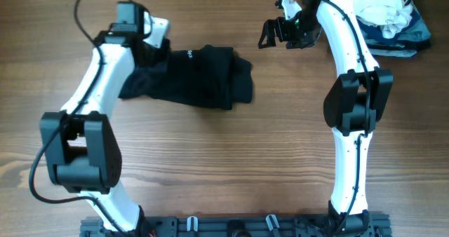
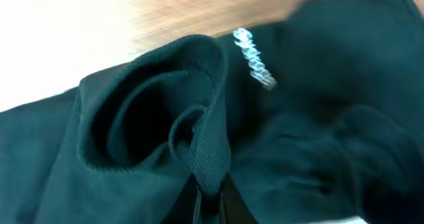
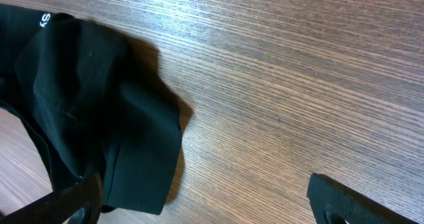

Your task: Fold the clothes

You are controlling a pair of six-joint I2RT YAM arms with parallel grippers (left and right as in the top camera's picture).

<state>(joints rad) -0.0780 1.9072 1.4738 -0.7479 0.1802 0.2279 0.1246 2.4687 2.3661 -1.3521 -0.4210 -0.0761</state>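
Note:
The robot's left gripper needs to release the fold of fabric on the black garment's near edge (image 1: 156,85), closer to the robot than the white lettering.
A black garment (image 1: 193,76) with small white lettering lies crumpled on the wooden table, left of centre. My left gripper (image 1: 156,51) is at its upper left edge, shut on a fold of the fabric; in the left wrist view the pinched hem (image 2: 205,168) rises between the fingers (image 2: 211,207). My right gripper (image 1: 270,32) is open and empty, above bare wood to the right of the garment. The right wrist view shows the garment's right edge (image 3: 99,118) at the left and the spread fingers (image 3: 205,201) at the bottom.
A pile of other clothes (image 1: 389,16), white and blue-grey, lies at the table's far right corner behind the right arm. Bare wood (image 1: 231,167) lies in front of the black garment. The arm bases stand along the near edge.

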